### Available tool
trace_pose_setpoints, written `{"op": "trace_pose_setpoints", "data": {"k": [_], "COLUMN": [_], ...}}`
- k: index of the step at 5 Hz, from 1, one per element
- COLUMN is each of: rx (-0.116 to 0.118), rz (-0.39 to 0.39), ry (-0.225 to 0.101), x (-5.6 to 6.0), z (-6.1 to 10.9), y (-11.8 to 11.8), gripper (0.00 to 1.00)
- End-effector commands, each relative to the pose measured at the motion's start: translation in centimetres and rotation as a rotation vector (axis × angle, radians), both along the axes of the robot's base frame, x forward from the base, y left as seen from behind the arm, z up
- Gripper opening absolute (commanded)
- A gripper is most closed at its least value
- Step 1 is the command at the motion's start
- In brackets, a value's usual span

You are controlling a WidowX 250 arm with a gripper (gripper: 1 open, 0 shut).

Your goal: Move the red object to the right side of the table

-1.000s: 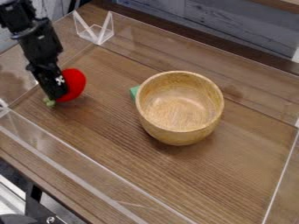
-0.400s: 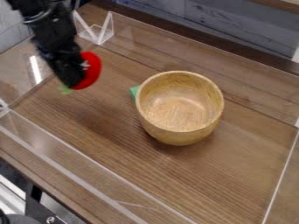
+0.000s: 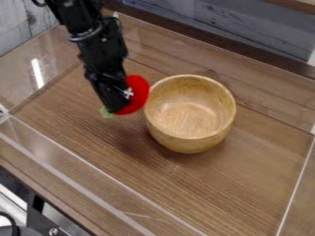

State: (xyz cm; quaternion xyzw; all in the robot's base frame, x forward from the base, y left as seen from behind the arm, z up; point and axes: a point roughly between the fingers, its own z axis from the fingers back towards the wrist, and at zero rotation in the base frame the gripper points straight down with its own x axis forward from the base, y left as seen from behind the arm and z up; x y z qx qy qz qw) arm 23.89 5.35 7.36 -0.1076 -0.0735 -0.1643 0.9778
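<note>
Next, I let go of the red object with my gripper on the bare wood (image 3: pixel 207 171) just in front of the wooden bowl.
The red object (image 3: pixel 135 90), a small round red toy fruit with a green stem at its lower left, hangs just above the brown wood-grain table (image 3: pixel 110 175). My black gripper (image 3: pixel 118 94) comes down on it from above and is shut on it. The fruit is right beside the left rim of the wooden bowl (image 3: pixel 189 112); whether it touches the rim I cannot tell. The arm hides part of the fruit's left side.
The wooden bowl stands near the middle of the table. Low clear acrylic walls (image 3: pixel 37 152) border the tabletop on all sides. Bare wood lies to the right of the bowl and in front of it.
The gripper has carried the red fruit from the table's left side to the right, up to the bowl's left rim, lifting it off the wood on the way.
</note>
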Motion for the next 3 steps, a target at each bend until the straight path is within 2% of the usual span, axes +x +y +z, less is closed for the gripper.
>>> {"op": "trace_pose_setpoints", "data": {"k": [1, 2, 3], "rx": [0.014, 0.007, 0.008], "rz": [-0.077, -0.143, -0.157], "ry": [-0.037, -0.012, 0.01], "x": [-0.7, -1.7, -2.4], "z": [1.3, 0.2, -0.2], "y": [-3.2, -7.4, -11.3], "gripper": [0.0, 0.0, 0.0]}}
